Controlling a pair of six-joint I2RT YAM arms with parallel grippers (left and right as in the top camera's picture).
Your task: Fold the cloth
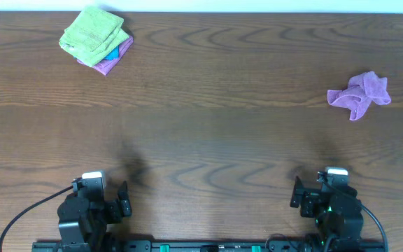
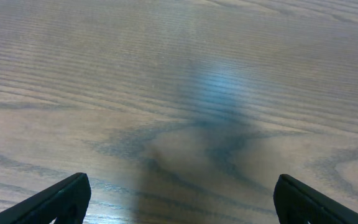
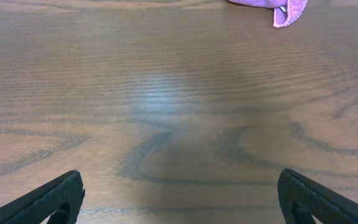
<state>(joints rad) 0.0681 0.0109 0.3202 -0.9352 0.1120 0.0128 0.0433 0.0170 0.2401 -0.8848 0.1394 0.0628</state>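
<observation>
The purple cloth's near edge [image 1: 345, 106] [image 3: 264, 4] runs between its nearest corner and the corner pointing toward the stack of folded cloths. Next, my right gripper closes on it there.
A crumpled purple cloth [image 1: 359, 94] lies at the right of the table, far from both arms. Its near edge shows at the top of the right wrist view [image 3: 278, 9]. My left gripper [image 1: 107, 203] rests at the front left, open and empty, over bare wood in its wrist view [image 2: 179, 199]. My right gripper [image 1: 320, 199] rests at the front right, open and empty, with bare wood between its fingers [image 3: 179, 199].
A stack of folded cloths, green [image 1: 93, 33] on top with blue and purple beneath, sits at the back left. The wooden table [image 1: 215, 133] stretches between the arms and the cloths.
</observation>
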